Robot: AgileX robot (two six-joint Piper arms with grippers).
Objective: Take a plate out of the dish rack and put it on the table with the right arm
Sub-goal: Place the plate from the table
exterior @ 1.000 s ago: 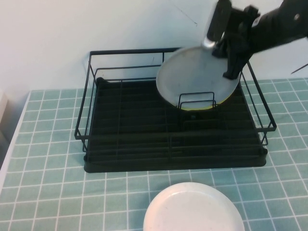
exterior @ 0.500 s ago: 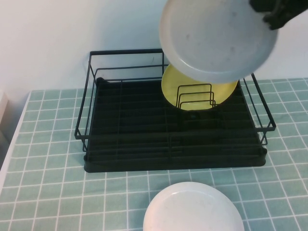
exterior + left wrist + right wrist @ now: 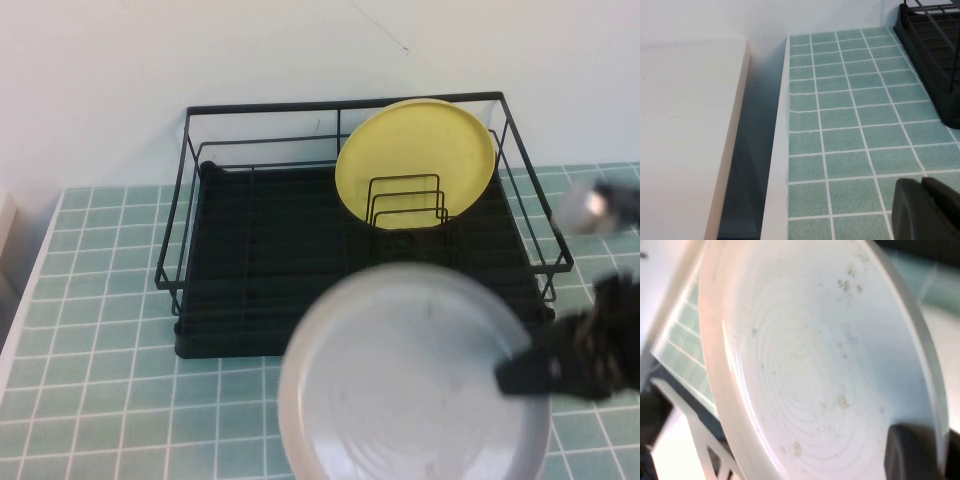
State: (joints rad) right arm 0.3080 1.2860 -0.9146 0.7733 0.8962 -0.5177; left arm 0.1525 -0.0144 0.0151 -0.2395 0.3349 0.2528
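Note:
Next, I set the pale grey plate on the green tiles (image 3: pixel 404 463) before the dish rack with my right gripper.
My right gripper (image 3: pixel 528 372) is shut on the right rim of the pale grey plate (image 3: pixel 405 385). The plate hangs face-up and blurred over the table (image 3: pixel 100 300), in front of the dish rack (image 3: pixel 262 106). In the right wrist view the plate (image 3: pixel 805 365) fills the picture, specks on its face, its rim pinched between the black fingers (image 3: pixel 907 452). My left gripper (image 3: pixel 923 184) is shut and empty, low over the tiles at the table's left side, away from the rack.
A yellow plate (image 3: pixel 415 150) stands upright in the wire dividers at the rack's back right. The rack's black corner (image 3: pixel 935 60) lies beyond the left gripper. A white surface (image 3: pixel 685 125) sits across a dark gap from the table's white edge.
The right arm has swung the grey plate from above the rack's back down and forward to in front of the rack. The yellow plate now shows whole, and the white plate is covered.

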